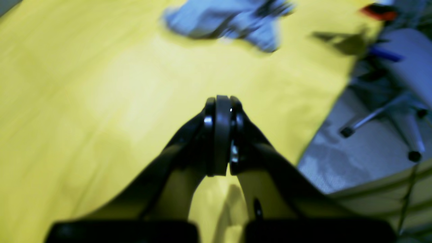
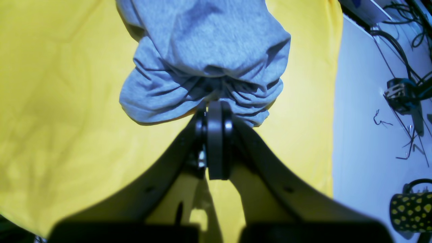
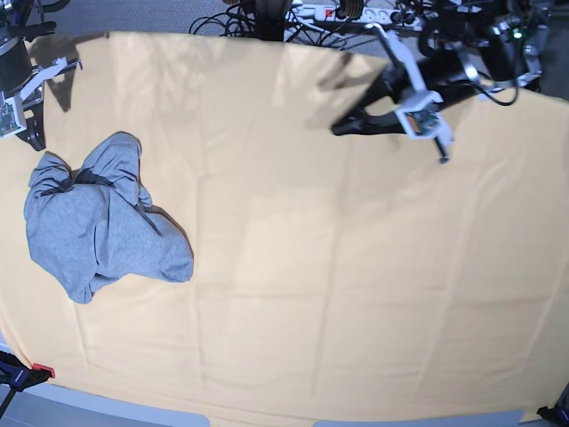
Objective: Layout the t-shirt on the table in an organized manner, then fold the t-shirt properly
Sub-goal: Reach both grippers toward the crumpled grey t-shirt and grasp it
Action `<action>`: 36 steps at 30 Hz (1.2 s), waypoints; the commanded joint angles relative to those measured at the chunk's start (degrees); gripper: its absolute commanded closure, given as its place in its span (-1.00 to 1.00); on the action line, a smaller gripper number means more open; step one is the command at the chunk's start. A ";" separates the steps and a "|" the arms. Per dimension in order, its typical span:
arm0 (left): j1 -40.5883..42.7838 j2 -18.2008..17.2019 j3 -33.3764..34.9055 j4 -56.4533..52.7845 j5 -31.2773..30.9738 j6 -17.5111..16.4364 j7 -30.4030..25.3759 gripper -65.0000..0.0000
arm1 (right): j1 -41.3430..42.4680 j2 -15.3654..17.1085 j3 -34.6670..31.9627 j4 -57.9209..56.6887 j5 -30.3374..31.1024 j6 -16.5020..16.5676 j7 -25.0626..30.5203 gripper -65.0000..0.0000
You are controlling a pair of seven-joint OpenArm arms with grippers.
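Next, I move my right gripper to the grey t-shirt's near corner [image 3: 126,163] [image 2: 139,91], the one closer to the middle of the table, and close it there.
The grey t-shirt [image 3: 98,222] lies crumpled in a heap at the left of the table [image 3: 311,267], which is covered in pale yellow-orange cloth. My right gripper [image 3: 37,142] is high above the table, clear of the heap. In the right wrist view the right gripper [image 2: 214,104] is shut, and the t-shirt [image 2: 202,50] lies on the table well below its tip. My left gripper [image 3: 340,129] hangs shut and empty above the far right part of the table. The left wrist view is blurred; there the left gripper [image 1: 221,101] is far from the t-shirt [image 1: 229,23].
Cables and a power strip [image 3: 338,13] lie beyond the far edge. A red and black clamp [image 3: 36,372] sits at the front left corner. An office chair base [image 1: 405,118] stands on the floor beside the table edge. Loose cables [image 2: 401,94] lie past the edge.
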 commanded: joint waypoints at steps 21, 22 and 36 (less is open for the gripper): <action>-33.94 32.24 30.56 -40.98 5.42 -1.64 -1.81 1.00 | -0.66 -4.13 0.57 0.02 -2.36 1.27 3.17 1.00; -34.84 33.81 30.56 -42.56 5.40 -1.66 -1.66 1.00 | -0.66 -4.11 0.57 0.02 -2.71 1.16 3.15 1.00; -39.69 45.58 32.81 -60.76 5.33 -1.27 1.49 -0.19 | -0.81 -4.09 0.57 0.00 -3.72 1.64 3.13 1.00</action>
